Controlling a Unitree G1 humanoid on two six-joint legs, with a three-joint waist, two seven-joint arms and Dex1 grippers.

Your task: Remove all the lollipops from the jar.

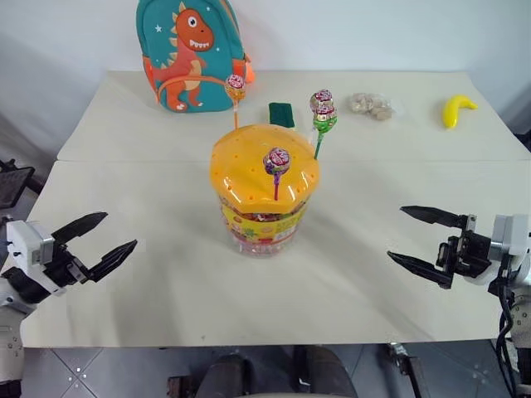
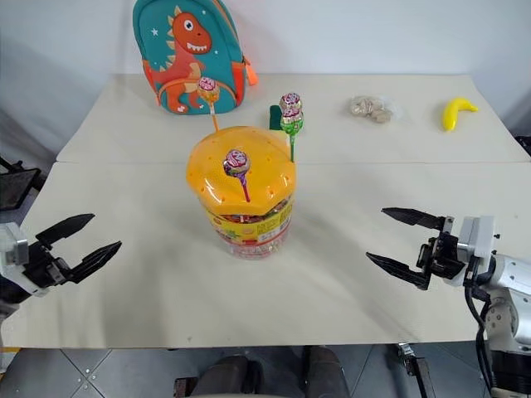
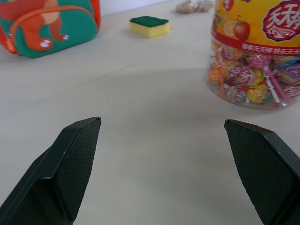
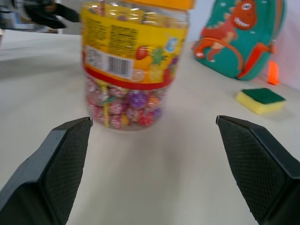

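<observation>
I should close my left gripper on the upper part of the stem (image 1: pixel 236 106) of the orange lollipop nearest the backpack, at a spot just under that lollipop's candy.
The jar (image 1: pixel 259 217), a clear tub of wrapped candies with a domed orange lid (image 1: pixel 249 170), stands mid-table. Several lollipops rise upright from the lid's holes: a purple-pink one (image 1: pixel 276 161) at the front, an orange-stemmed one (image 1: pixel 236 84) at the back left, and a purple one (image 1: pixel 321 99) above a green one (image 1: pixel 324 121) at the back right. My left gripper (image 1: pixel 120 230) hovers open near the table's front left, well apart from the jar. My right gripper (image 1: pixel 395 232) hovers open at the front right, facing the jar (image 4: pixel 133 65). Nothing sits between either pair of fingers.
A teal dinosaur backpack (image 1: pixel 189 54) stands at the back of the white table (image 1: pixel 166 290). A green-topped yellow sponge (image 1: pixel 281 114) lies behind the jar. A small bag of beige pieces (image 1: pixel 371 105) and a yellow banana (image 1: pixel 456 109) lie at the back right.
</observation>
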